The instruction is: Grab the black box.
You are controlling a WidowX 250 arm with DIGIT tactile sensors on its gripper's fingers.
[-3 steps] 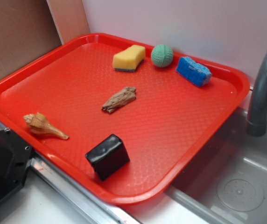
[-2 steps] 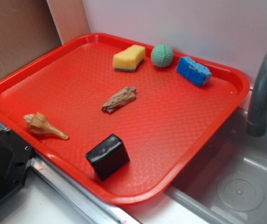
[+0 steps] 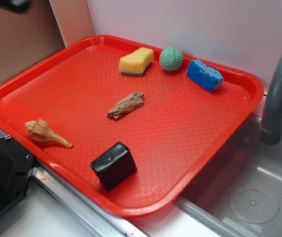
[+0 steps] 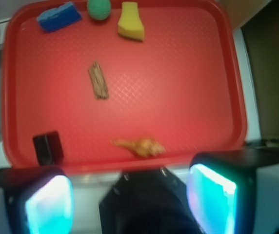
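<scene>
The robot's gripper will close across the middle of the black box (image 3: 115, 164) (image 4: 48, 147), on its long sides that face the sink and the shell.
The black box (image 3: 114, 165) lies on the red tray (image 3: 72, 89) near its front edge, glossy and free of contact. The wrist view shows the black box (image 4: 48, 147) at the tray's (image 4: 178, 97) lower left, far below the camera. My gripper (image 4: 129, 202) hangs high above the tray's near rim, open, its two glowing pads (image 4: 49, 204) wide apart with nothing between them. Beneath the gap lies the robot's black base. A dark blurred bit of my arm (image 3: 14, 4) shows in the exterior view's top left corner.
On the tray are a yellow sponge (image 3: 136, 61), a green ball (image 3: 171, 59), a blue sponge (image 3: 204, 75), a wood piece (image 3: 126, 105) and a shell (image 3: 46, 133). A grey faucet (image 3: 277, 94) and sink (image 3: 244, 192) stand to the right. Cardboard (image 3: 13, 44) lines the left.
A dark blurred part of my arm has come into the top left corner of the exterior view. Nothing on the tray has moved.
</scene>
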